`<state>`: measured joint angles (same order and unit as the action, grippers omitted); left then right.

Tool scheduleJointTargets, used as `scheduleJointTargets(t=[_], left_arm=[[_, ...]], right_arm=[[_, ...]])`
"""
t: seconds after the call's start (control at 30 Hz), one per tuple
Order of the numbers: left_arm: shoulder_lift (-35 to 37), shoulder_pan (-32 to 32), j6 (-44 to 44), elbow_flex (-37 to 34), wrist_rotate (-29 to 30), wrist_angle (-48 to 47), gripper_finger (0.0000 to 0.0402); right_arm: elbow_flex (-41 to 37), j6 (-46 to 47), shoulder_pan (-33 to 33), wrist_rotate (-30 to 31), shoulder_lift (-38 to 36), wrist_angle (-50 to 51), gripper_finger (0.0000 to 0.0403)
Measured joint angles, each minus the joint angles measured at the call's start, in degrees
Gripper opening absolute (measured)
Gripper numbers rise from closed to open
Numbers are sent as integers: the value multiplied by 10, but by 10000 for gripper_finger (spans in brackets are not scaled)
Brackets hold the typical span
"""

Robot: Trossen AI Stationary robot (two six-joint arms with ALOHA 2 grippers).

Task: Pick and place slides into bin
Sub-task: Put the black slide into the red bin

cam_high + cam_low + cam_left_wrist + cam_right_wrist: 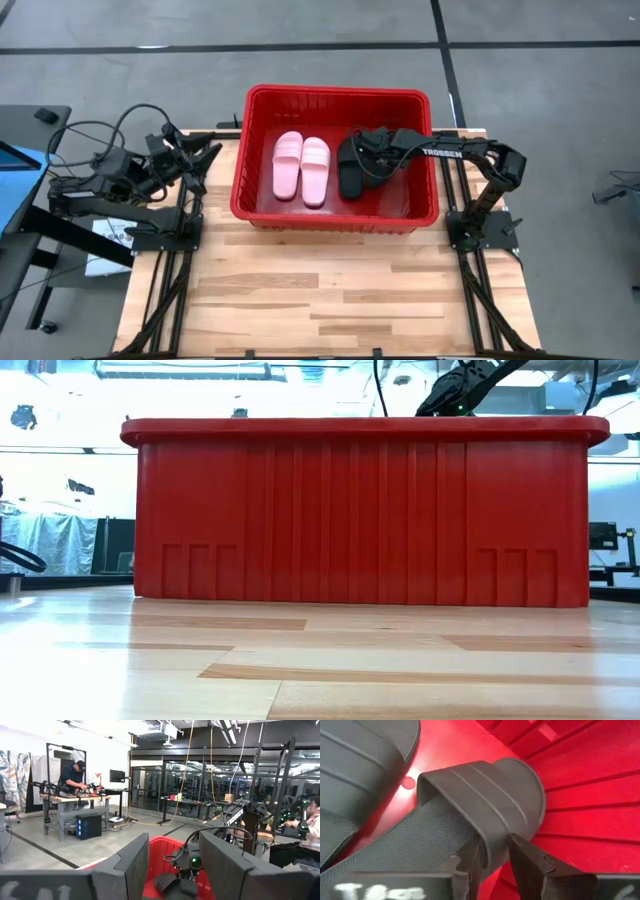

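Next, I grip the strap's edge [483, 833] again with my right gripper and turn the second black slide parallel before leaving, because its toe slants away from the other black slide.
The red bin [338, 92] stands on the table's far middle; it also fills the low view [360, 430]. Two pale pink slides [302, 168] lie side by side on its floor at the left. One black slide [350, 178] lies flat right of them and also shows in the right wrist view [360, 765]. My right gripper [374, 150] reaches into the bin from the right and is still open around the strap of the second black slide [445, 830]. My left gripper [205, 152] waits open and empty at the table's left edge, outside the bin. My right gripper's open fingers straddle the wide strap of the black slide at its edge [495, 827], not yet pinching it. One finger [470, 862] is under the strap, inside the opening, and the other finger [530, 865] is outside on the ribbed top. The slide is inside the bin; whether it rests on the floor I cannot tell.
The bin's high walls [360, 530] hide its contents in the low view. Bare wooden table [330, 290] lies in front of the bin. Beyond the table, people show at workbenches in the left wrist view [75, 775].
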<state>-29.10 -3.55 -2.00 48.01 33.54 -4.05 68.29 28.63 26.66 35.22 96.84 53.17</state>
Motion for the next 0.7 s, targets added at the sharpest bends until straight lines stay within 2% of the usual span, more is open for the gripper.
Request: scheduleJointTargets(t=[0.47,0.57,0.7], left_arm=[[0,0,11,0,1,-13,165],[0,0,11,0,1,-13,165],[0,0,11,0,1,-13,165]], right_arm=[[0,-35,-4,1,0,-21,84],[0,-38,-4,2,0,-22,65],[0,-39,-4,1,0,-20,15]])
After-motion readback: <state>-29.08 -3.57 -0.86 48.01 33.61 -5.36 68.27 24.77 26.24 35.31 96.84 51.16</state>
